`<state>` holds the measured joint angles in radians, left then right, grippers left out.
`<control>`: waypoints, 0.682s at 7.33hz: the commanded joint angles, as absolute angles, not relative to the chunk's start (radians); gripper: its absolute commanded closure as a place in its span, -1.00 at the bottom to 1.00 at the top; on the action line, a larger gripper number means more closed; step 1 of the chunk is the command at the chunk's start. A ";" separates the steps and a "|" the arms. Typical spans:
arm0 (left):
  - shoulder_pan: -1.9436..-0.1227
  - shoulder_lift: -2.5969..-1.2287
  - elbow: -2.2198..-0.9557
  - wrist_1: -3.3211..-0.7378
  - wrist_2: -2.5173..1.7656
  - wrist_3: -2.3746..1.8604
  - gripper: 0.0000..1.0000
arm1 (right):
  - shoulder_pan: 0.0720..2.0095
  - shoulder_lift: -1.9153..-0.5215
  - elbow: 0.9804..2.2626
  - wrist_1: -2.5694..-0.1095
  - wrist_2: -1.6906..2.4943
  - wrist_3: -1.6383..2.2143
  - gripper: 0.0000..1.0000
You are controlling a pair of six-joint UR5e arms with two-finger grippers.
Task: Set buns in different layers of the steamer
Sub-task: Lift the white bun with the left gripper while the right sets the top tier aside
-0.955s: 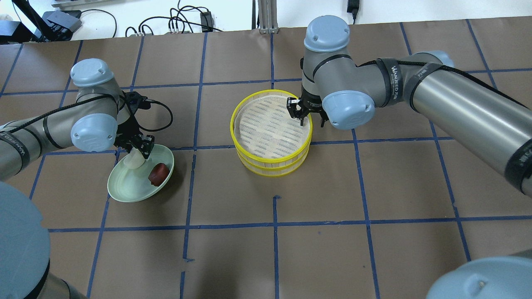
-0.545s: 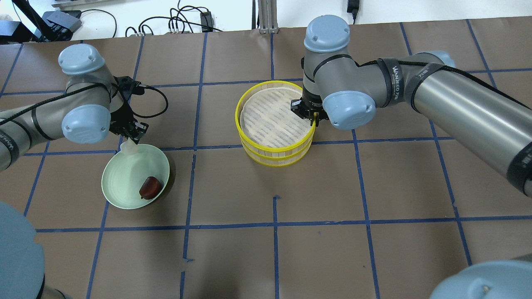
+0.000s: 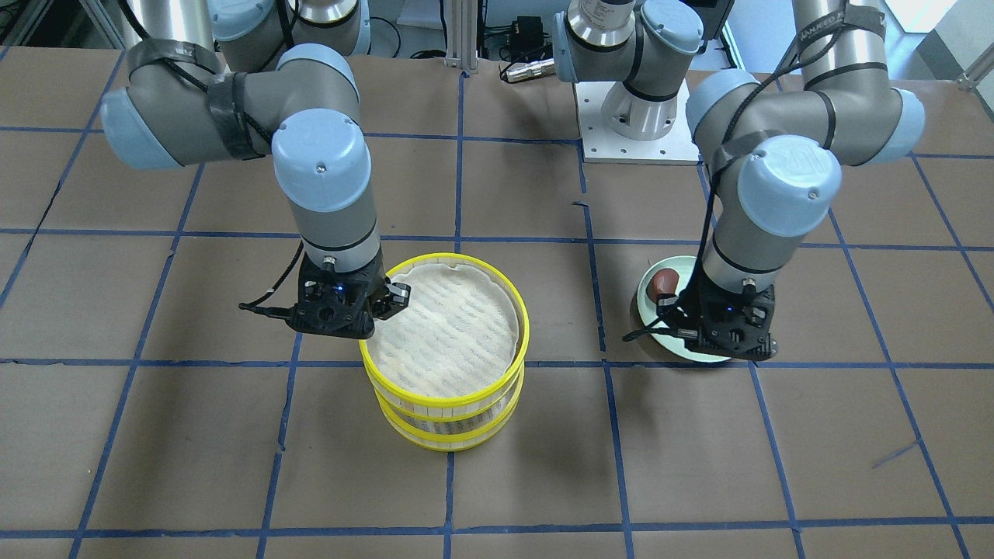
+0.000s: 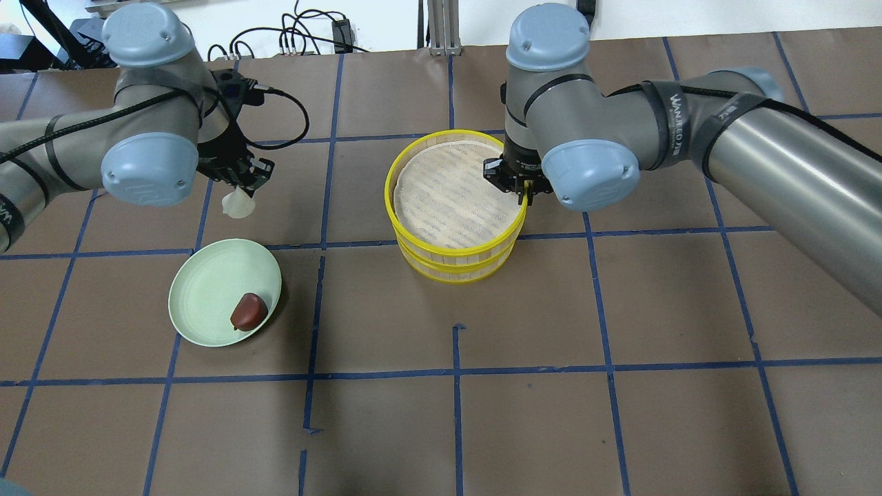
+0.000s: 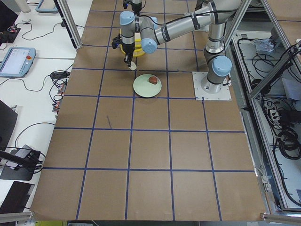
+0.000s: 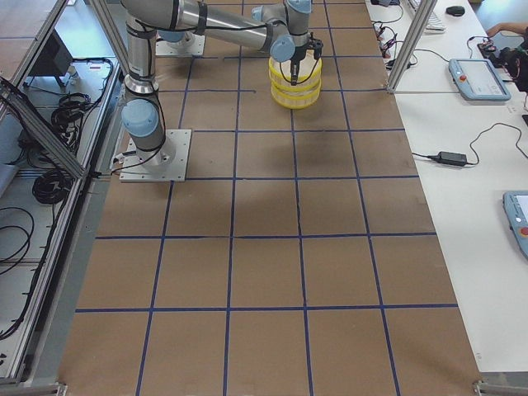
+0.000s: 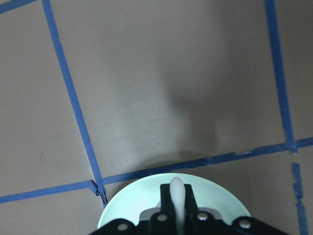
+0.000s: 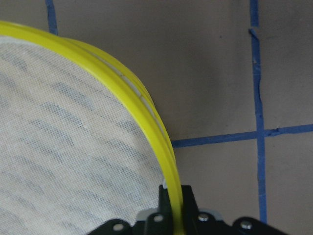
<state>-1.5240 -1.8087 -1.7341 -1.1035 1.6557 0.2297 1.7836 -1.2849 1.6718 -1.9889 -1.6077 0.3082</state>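
Next, my left gripper releases the white bun, still in the air beyond the green plate, in the lower steamer layer [image 3: 404, 376], on the side nearest my right gripper.
My left gripper [image 4: 241, 189] is shut on the white bun [image 4: 238, 205] and holds it in the air beyond the pale green plate [image 4: 207, 296]. The left wrist view shows the bun [image 7: 177, 196] pinched between the fingers above the plate [image 7: 122, 208]. The reddish-brown bun [image 4: 249, 311] lies on the plate, also seen in the front-facing view [image 3: 665, 280]. My right gripper [image 4: 521, 189] is shut on the yellow rim [image 8: 172, 191] of the top steamer layer [image 4: 448, 196]. That layer sits slightly raised and offset over the lower layer [image 4: 458, 274]. Both layers are empty.
The brown table has blue tape lines. The right arm's elbow and forearm [image 4: 758, 158] stretch over the table's right half. Cables [image 4: 296, 34] lie beyond the far edge. The left wrist [image 3: 730, 326] hides part of the plate in the front-facing view.
My left gripper lifted the white bun off the plate and carried it away toward the far side; the plate settled flat. My right gripper closed on the top layer's rim and raised it slightly.
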 commanded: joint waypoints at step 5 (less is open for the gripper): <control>-1.759 -1.899 -1.640 -1.013 1.324 -0.289 0.85 | 1.407 -1.399 1.672 -1.799 -1.608 0.114 0.88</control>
<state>-1.7086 -1.8491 -1.6416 -1.0928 1.3643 -0.2111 1.4616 -1.3891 1.6689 -1.8215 -1.6069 0.1508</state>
